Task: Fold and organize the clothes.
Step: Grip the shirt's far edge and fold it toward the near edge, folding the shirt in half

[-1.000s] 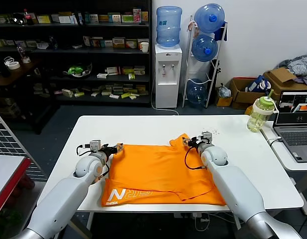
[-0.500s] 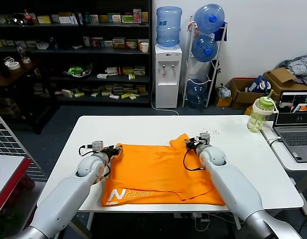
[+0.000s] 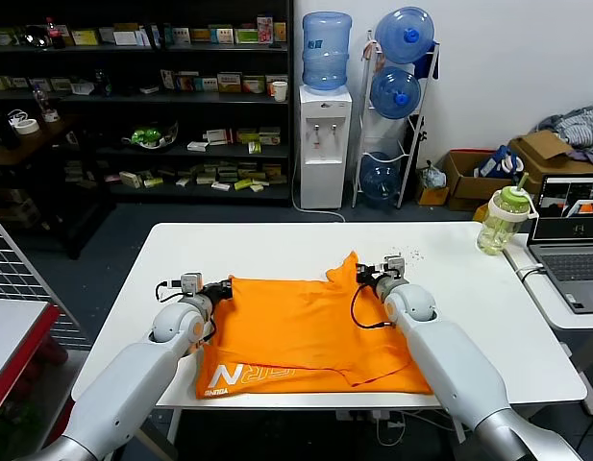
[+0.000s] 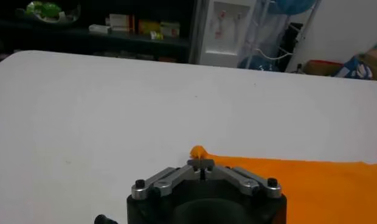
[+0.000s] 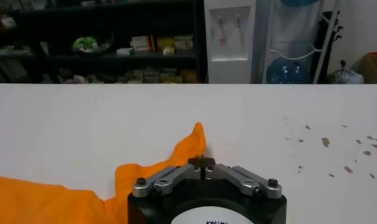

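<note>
I need to release the orange T-shirt's far corner, now spread on the white table, with my left gripper on the fabric (image 3: 213,352) just behind the white lettering's big end letter.
The clothes are one bright orange T-shirt (image 3: 310,331) spread on the white table (image 3: 469,279), with white lettering (image 3: 240,375) on a folded-up part near the front edge. My left gripper (image 3: 224,286) is shut on the shirt's far left corner; in the left wrist view a small orange nub (image 4: 198,151) sticks out past the closed jaws of this gripper (image 4: 201,163). At the far right corner my right gripper (image 3: 363,277) is shut, and there the fabric stands up in a peak (image 5: 197,137) at its closed tips (image 5: 202,162).
A green-lidded bottle (image 3: 503,221) and an open laptop (image 3: 570,245) stand at the table's right end. Behind the table are a water dispenser (image 3: 324,144), spare water jugs (image 3: 400,91) and dark shelves (image 3: 133,96). Small specks (image 5: 325,141) dot the table beyond the right gripper.
Both grippers have closed from open onto the shirt's far corners. The right corner now stands up in a small peak.
</note>
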Robot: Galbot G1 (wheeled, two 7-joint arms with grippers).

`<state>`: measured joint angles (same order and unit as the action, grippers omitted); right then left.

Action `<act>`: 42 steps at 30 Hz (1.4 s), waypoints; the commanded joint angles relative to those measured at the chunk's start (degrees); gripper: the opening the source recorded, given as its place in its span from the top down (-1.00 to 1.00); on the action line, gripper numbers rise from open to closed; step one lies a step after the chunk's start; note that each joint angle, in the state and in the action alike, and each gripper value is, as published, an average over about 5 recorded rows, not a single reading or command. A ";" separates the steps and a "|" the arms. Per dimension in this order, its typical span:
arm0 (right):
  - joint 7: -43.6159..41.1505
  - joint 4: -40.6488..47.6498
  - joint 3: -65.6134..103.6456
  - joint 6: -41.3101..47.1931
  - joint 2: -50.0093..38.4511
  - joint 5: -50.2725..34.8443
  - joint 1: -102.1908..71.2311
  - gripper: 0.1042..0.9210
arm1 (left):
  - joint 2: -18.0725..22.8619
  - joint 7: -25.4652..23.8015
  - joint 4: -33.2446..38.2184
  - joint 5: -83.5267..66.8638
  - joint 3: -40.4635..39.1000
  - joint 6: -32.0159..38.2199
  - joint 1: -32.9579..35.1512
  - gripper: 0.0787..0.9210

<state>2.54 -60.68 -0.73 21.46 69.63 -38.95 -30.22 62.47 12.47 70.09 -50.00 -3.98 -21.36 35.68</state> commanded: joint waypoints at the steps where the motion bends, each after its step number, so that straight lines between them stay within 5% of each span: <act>1: 0.40 -5.10 0.78 -3.32 -1.47 -1.50 -1.72 0.95 | -1.02 -0.23 4.16 1.18 2.22 1.60 2.28 0.97; 22: 10.57 -41.83 6.98 5.70 -19.33 -11.74 -26.09 0.95 | -12.78 7.08 37.57 0.02 8.66 1.38 24.77 0.97; 42: 18.11 -56.43 14.71 11.29 -25.57 -16.50 -39.61 0.94 | -14.97 11.58 45.80 2.66 10.28 0.88 36.60 0.97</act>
<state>17.60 -110.08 10.84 30.40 46.67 -53.86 -62.93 48.68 22.19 110.73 -48.10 5.73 -19.95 66.26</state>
